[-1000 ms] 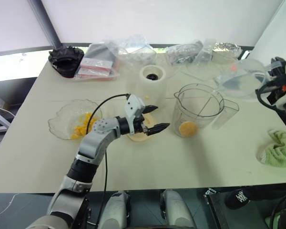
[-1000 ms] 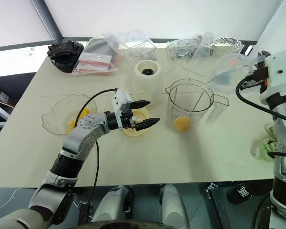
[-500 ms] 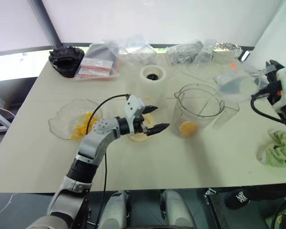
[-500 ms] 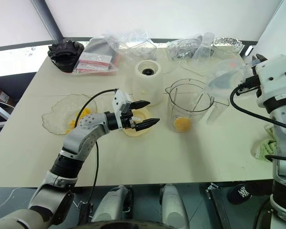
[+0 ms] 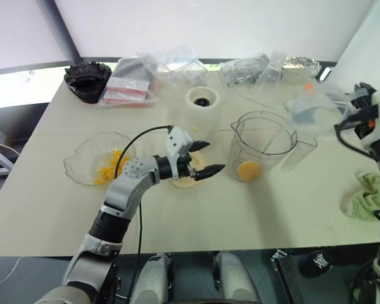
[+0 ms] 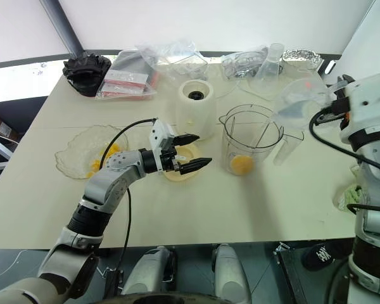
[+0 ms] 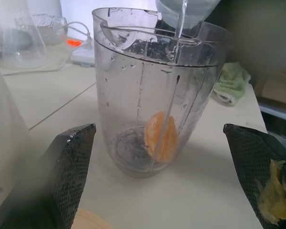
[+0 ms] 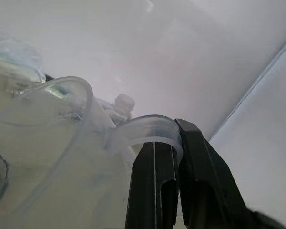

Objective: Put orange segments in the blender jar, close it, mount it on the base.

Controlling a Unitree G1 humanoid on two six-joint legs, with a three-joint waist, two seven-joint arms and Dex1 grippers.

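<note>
I should next bring my left gripper down to the middle bar (image 5: 197, 163) of the cream lid and close it there, because the jar needs closing.
The blender jar (image 5: 264, 145) stands upright at mid-table with one orange segment (image 5: 249, 170) at its bottom, also seen in the left wrist view as the orange segment (image 7: 161, 136). My left gripper (image 5: 214, 156) is open and level, pointing at the jar from its left, above a flat cream lid (image 5: 182, 182). Yellow pulp sticks to one of its fingers (image 7: 271, 198). More orange segments (image 5: 111, 166) lie in a clear crinkled dish (image 5: 82, 166). The cream base (image 5: 202, 107) stands behind the lid. My right gripper (image 8: 178, 157) is shut on the handle of a clear jug (image 6: 301, 104), tilted over the jar, and a thin stream of water (image 7: 181, 14) falls in.
A green cloth (image 5: 370, 196) lies at the table's right edge. Clear bags and plastic containers (image 5: 158, 69) crowd the back edge, with a black object (image 5: 87, 79) at the back left. Bare tabletop (image 5: 240, 215) spreads in front of the jar.
My right wrist has rolled, tipping the clear jug further toward the jar. The left arm has kept still.
</note>
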